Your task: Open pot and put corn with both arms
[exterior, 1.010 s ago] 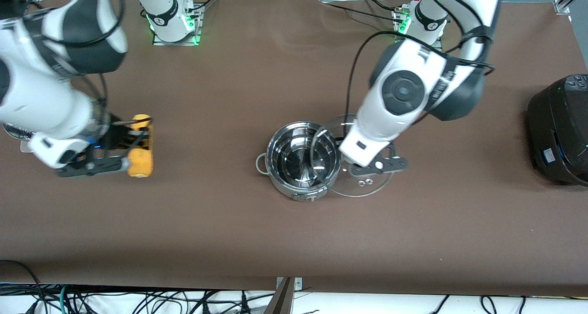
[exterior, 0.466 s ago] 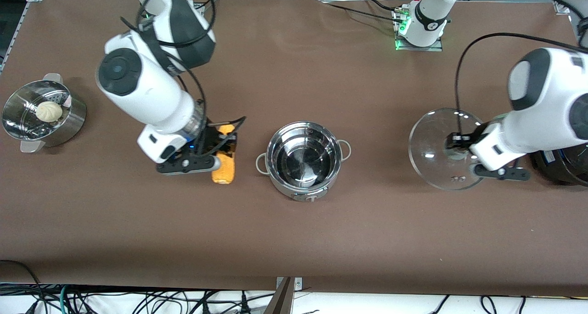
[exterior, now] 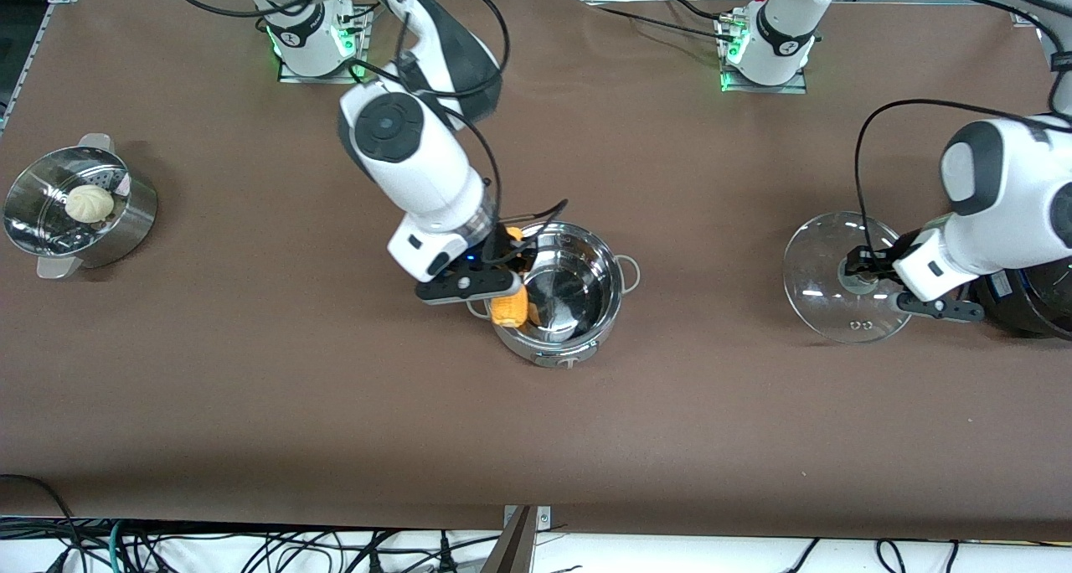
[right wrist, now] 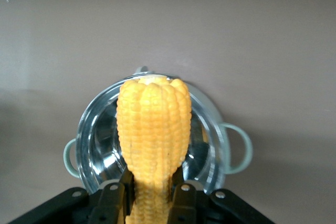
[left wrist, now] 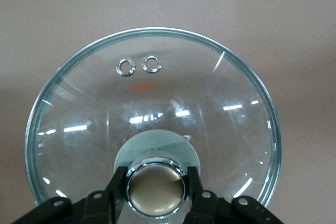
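Next, my left gripper should lower the glass lid, which is still well above the table now, and release it on the table [exterior: 811,301] between the steel pot and the black cooker.
The steel pot [exterior: 578,305] stands open in the middle of the table. My right gripper [exterior: 502,267] is shut on the yellow corn cob [exterior: 510,305] and holds it over the pot's rim at the right arm's end. In the right wrist view the corn [right wrist: 153,129] hangs over the pot [right wrist: 100,140], gripped by the right gripper [right wrist: 152,198]. My left gripper [exterior: 858,267] is shut on the knob [left wrist: 156,188] of the glass lid [exterior: 825,301], well above the table toward the left arm's end. In the left wrist view the left gripper [left wrist: 156,190] clamps the knob, with the lid [left wrist: 210,93] spread below.
A perforated steamer basket [exterior: 126,229] with a pale bun [exterior: 89,202] stands at the right arm's end. A black cooker [exterior: 1026,317] sits at the left arm's end, right beside the lid. Both arm bases stand along the table's top edge.
My right gripper has carried the corn from beside the pot to over its rim. My left gripper has shifted the lid far toward the cooker and lower.
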